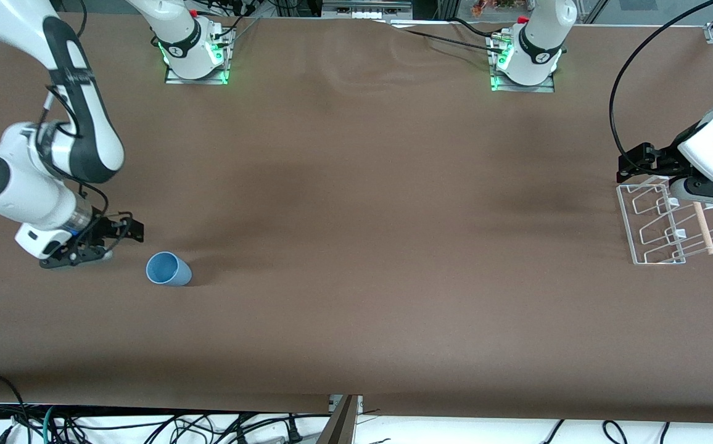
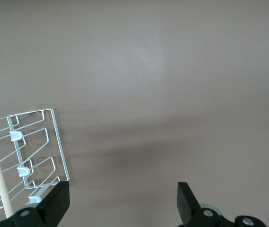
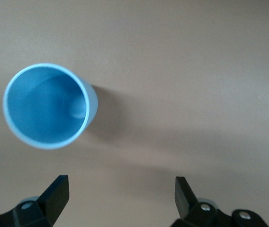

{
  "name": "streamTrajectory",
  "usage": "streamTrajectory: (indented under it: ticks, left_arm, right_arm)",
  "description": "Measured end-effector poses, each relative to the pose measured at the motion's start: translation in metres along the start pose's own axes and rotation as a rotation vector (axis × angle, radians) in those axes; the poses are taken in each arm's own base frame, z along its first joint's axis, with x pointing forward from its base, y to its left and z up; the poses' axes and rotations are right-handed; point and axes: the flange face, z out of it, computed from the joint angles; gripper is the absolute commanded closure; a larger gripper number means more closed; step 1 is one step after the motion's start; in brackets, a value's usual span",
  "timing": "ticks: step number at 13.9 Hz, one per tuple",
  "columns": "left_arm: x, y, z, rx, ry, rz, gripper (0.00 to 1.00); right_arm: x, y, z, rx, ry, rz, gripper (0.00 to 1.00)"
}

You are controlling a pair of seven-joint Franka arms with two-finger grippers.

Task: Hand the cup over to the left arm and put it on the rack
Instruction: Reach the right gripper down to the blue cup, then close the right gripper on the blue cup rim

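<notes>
My right gripper is to close on the light-blue cup's rim (image 1: 148, 274) (image 3: 88, 111), on the side of the cup away from the white wire rack, with one finger inside the cup.
The light-blue cup (image 1: 168, 269) stands mouth up on the brown table near the right arm's end. In the right wrist view the cup (image 3: 47, 106) shows its hollow inside, off to one side of the jaw line. My right gripper (image 1: 122, 242) is open and empty, low beside the cup toward the table's end; its gripper (image 3: 121, 191) frames bare table. The white wire rack (image 1: 665, 225) with its wooden rod (image 1: 704, 228) sits at the left arm's end. My left gripper (image 1: 649, 179) is open and empty, over the rack's edge; its gripper (image 2: 123, 198) frames bare table beside the rack (image 2: 35, 151).
The brown table cover (image 1: 369, 216) stretches bare between the cup and the rack. Both arm bases (image 1: 193, 49) stand along the top of the front view. Loose cables (image 1: 147, 428) hang below the table's near edge.
</notes>
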Motion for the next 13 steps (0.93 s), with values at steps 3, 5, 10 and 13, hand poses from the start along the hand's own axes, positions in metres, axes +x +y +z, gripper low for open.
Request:
streamTrajectory:
  ticks: [3, 5, 10, 13]
  left_arm:
    - [0.000, 0.000, 0.000, 0.000, 0.000, 0.000, 0.00]
    - [0.000, 0.000, 0.000, 0.000, 0.000, 0.000, 0.00]
    - [0.000, 0.000, 0.000, 0.000, 0.000, 0.000, 0.00]
    - [0.000, 0.000, 0.000, 0.000, 0.000, 0.000, 0.00]
  right_arm:
    - [0.006, -0.003, 0.009, -0.002, 0.017, 0.004, 0.01]
    - [0.013, -0.004, -0.001, -0.006, 0.038, 0.024, 0.01]
    - [0.039, -0.015, 0.000, -0.005, 0.067, 0.101, 0.01]
    - [0.054, -0.037, 0.023, 0.000, 0.056, 0.102, 0.02]
